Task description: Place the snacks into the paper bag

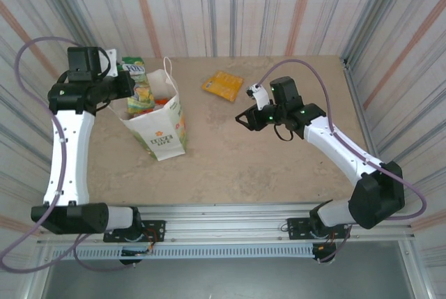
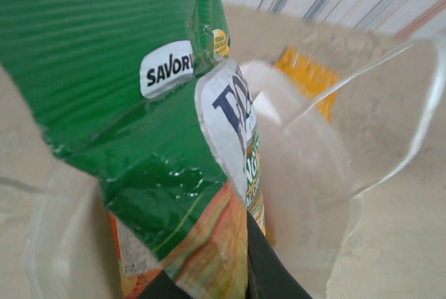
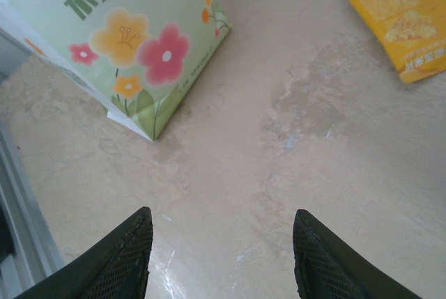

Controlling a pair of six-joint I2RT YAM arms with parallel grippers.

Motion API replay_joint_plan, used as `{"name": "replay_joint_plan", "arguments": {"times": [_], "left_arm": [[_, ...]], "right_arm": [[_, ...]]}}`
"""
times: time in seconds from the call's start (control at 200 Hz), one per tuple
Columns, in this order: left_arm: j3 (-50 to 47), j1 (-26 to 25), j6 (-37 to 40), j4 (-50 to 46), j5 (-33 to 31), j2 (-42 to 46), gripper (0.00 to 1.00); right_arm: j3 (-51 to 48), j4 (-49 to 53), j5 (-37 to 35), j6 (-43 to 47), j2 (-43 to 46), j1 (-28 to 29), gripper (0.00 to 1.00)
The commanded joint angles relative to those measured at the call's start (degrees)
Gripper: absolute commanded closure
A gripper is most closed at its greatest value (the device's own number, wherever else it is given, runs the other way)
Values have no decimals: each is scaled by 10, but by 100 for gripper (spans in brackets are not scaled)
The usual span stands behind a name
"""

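Next, my left gripper releases the green-white snack packet, held over the bag's mouth, onto the orange and red packets inside the paper bag (image 1: 156,102) (image 2: 219,243).
The cream paper bag (image 1: 162,132) with flower print stands open on the left of the table. My left gripper (image 1: 127,87) is shut on a green-white snack packet (image 1: 141,84), holding it over the bag's mouth. In the left wrist view the packet (image 2: 139,125) is pinched between my dark fingers (image 2: 275,274), with the white bag wall (image 2: 306,180) beside it. Orange and red packets (image 1: 143,109) show inside the bag. A yellow-orange packet (image 1: 223,84) lies flat on the table at the back. My right gripper (image 1: 244,119) hovers open right of the bag, and its fingers (image 3: 129,257) have nothing between them.
The right wrist view has the bag's printed corner (image 3: 139,48) at upper left and the yellow-orange packet (image 3: 408,24) at upper right, with bare table (image 3: 265,159) between. A twisted white handle (image 1: 168,69) rises behind the bag. Striped curtain walls (image 1: 230,6) surround the table.
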State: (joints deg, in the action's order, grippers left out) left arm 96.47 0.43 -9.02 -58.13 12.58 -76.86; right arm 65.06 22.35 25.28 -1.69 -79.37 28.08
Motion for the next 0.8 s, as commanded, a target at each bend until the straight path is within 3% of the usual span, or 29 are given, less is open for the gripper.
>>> {"name": "replay_joint_plan", "arguments": {"times": [0.0, 0.271, 0.792], "left_arm": [[37, 5, -1, -61, 17, -2, 93], [75, 5, -1, -163, 64, -36, 94], [58, 5, -8, -73, 122, -118, 93]], "right_arm": [[15, 22, -1, -15, -2, 4, 46], [19, 29, -1, -15, -12, 4, 45], [24, 40, -12, -13, -27, 4, 45]]}}
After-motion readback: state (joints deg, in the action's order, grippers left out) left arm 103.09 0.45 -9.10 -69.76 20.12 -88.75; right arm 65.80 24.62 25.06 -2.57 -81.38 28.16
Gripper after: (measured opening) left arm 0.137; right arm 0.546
